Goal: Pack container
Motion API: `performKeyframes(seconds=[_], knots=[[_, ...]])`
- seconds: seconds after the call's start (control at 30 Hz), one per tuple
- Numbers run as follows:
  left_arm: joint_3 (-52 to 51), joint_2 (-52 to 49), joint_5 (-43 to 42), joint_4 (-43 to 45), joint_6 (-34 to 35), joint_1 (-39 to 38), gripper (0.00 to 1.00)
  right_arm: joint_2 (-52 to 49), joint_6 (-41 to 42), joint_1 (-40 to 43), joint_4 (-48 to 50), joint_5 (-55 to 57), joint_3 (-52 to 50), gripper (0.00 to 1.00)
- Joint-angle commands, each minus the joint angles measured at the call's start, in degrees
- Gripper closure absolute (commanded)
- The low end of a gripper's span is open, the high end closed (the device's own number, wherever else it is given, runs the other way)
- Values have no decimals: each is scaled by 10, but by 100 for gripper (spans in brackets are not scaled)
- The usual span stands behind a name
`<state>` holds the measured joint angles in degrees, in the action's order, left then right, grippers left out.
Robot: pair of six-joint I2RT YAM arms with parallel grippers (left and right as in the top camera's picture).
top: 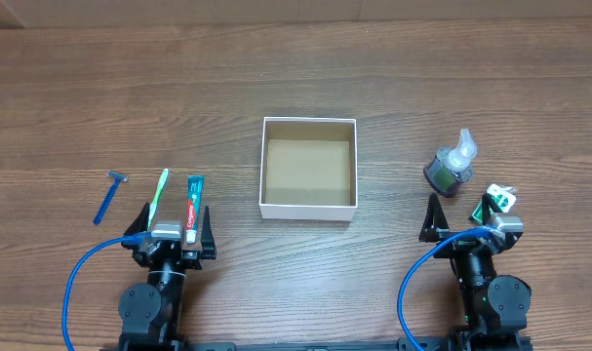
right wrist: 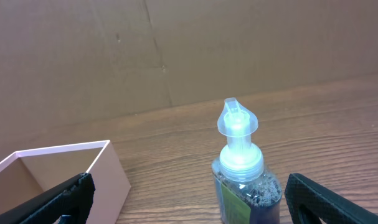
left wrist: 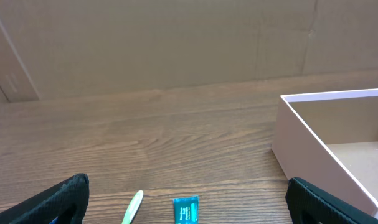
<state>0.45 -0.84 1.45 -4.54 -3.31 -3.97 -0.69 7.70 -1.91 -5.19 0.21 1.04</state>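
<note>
The bottle belongs in the container, so next my right gripper goes to the pump bottle's clear top (top: 463, 150) (right wrist: 238, 129) to close there.
The container (top: 308, 206), a white-walled square box with a brown inside, stands empty at the table's middle; it also shows in the left wrist view (left wrist: 313, 134) and the right wrist view (right wrist: 108, 171). My left gripper (top: 172, 226) is open at the front left, over the near ends of a green toothbrush (top: 159, 191) and a teal toothpaste tube (top: 193, 200); their tips show in the left wrist view, toothbrush (left wrist: 132, 208), tube (left wrist: 185, 210). My right gripper (top: 463, 216) is open at the front right, just short of a pump bottle (top: 450, 167) (right wrist: 243, 180).
A blue razor (top: 110, 196) lies left of the toothbrush. A small green and white packet (top: 498, 199) lies next to my right gripper. A cardboard wall (left wrist: 176, 43) stands at the table's far edge.
</note>
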Motion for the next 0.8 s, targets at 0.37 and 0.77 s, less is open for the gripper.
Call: performKeyframes(seconds=[0.37,0.77], knots=[[110,-5,-21,-165,136,5,0,-71,74,1,-104,-114,75,0],[367,-175,-21,-352,130,5,0,-327,83,1,-302,-131,381,0]])
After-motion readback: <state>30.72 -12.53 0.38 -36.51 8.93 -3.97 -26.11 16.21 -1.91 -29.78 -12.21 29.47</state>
